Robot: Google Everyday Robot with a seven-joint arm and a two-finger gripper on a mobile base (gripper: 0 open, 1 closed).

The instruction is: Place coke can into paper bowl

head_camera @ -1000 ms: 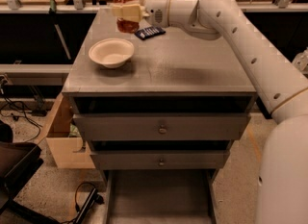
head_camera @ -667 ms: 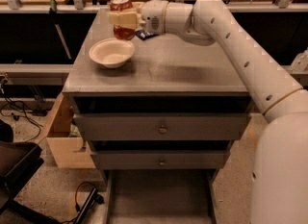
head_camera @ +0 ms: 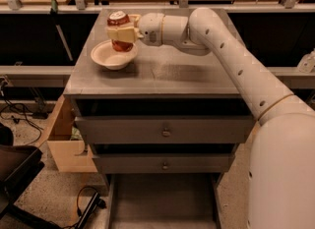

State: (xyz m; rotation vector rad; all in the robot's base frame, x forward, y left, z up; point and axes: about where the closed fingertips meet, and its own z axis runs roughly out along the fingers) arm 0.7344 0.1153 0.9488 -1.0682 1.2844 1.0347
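Next, my gripper releases the coke can standing upright near the middle of the off-white paper bowl point(head_camera: 117, 57).
The coke can point(head_camera: 119, 20), red with a silver top, is held upright in my gripper point(head_camera: 121, 34), whose cream fingers are shut around its middle. The can's lower end hangs just above the far right inside of the paper bowl point(head_camera: 106, 57), an off-white shallow bowl on the left part of the grey table top. My white arm point(head_camera: 221, 46) reaches in from the right across the table.
The grey cabinet table point(head_camera: 167, 78) has two closed drawers point(head_camera: 165, 130) in front. An open wooden box point(head_camera: 61, 137) stands on the floor at its left. A rail with shelves runs behind the table. A dark chair point(head_camera: 17, 171) is at the lower left.
My gripper has carried the can leftward and toward the front, from above the table's back left to over the bowl. The small dark object at the back is now hidden behind the arm.
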